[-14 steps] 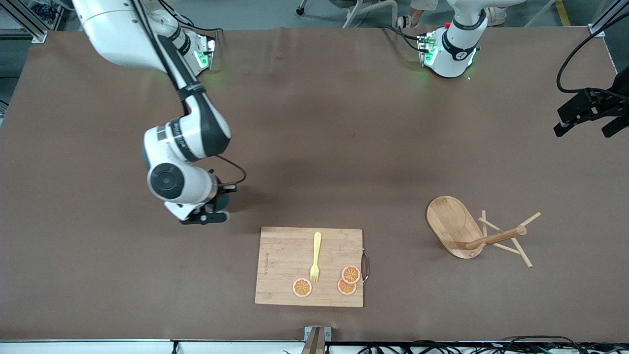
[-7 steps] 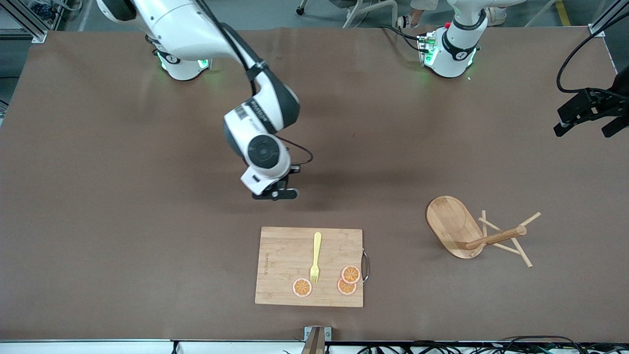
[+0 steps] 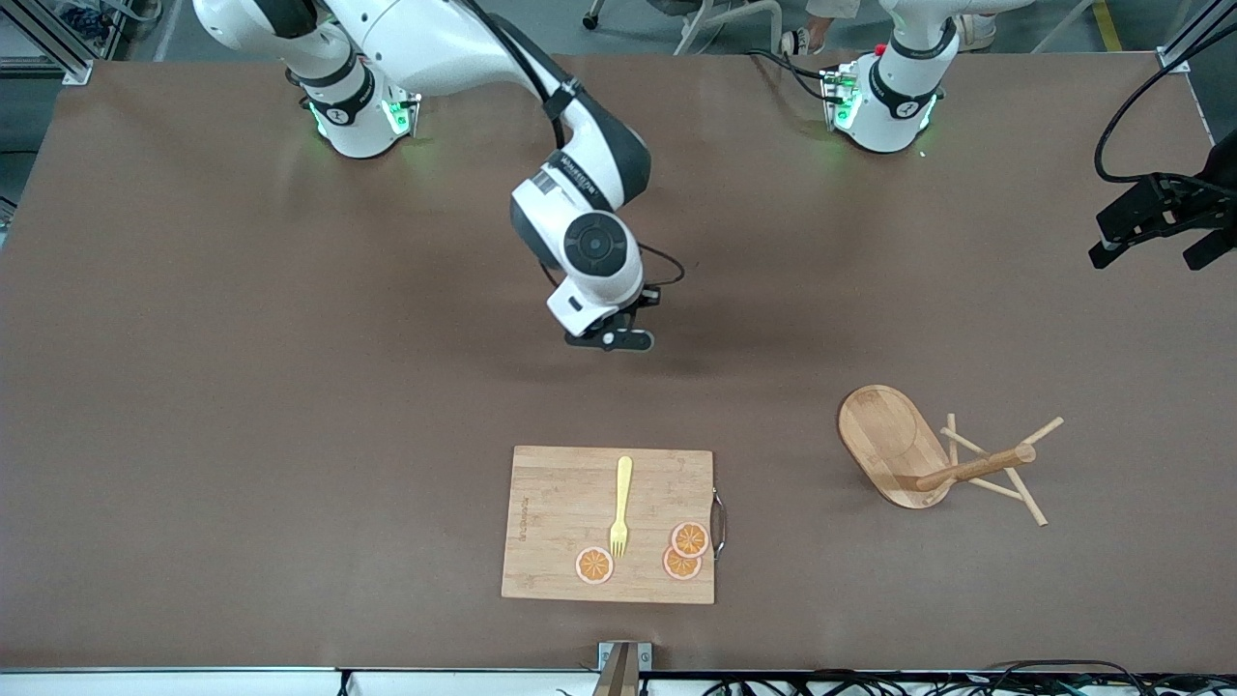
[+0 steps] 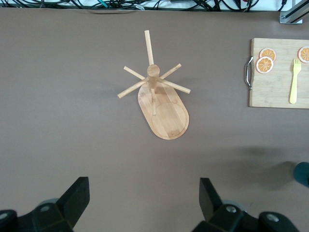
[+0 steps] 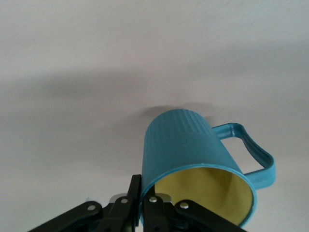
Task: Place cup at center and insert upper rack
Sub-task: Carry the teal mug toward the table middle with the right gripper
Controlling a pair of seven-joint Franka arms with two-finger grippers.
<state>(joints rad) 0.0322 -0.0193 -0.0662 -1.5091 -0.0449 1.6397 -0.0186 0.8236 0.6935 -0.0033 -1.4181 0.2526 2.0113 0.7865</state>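
Observation:
Next, my right gripper lets go of the teal cup on the bare table (image 3: 660,329) between my base and the cutting board, slightly toward the rack. The cup is now over the table's middle.
My right gripper (image 3: 614,338) hangs over the middle of the table. In the right wrist view it (image 5: 145,198) is shut on the rim of the teal cup (image 5: 188,145), one finger inside the yellow interior and one outside, the handle pointing away from the fingers. The front view hides the cup under the wrist. A teal sliver of the cup (image 4: 303,173) shows in the left wrist view. The bamboo rack (image 3: 928,459) stands upright toward the left arm's end, pegs in the air. My left gripper (image 3: 1155,253) waits open and empty above that end, looking down on the rack (image 4: 164,108).
A bamboo cutting board (image 3: 560,522) lies near the front camera at mid-table, carrying a yellow fork (image 3: 620,507) and three orange slices (image 3: 688,551). It has a metal handle on the side facing the rack.
My right arm has swung the cup from over the right arm's part of the table to over the middle. The left arm and the rack have not moved.

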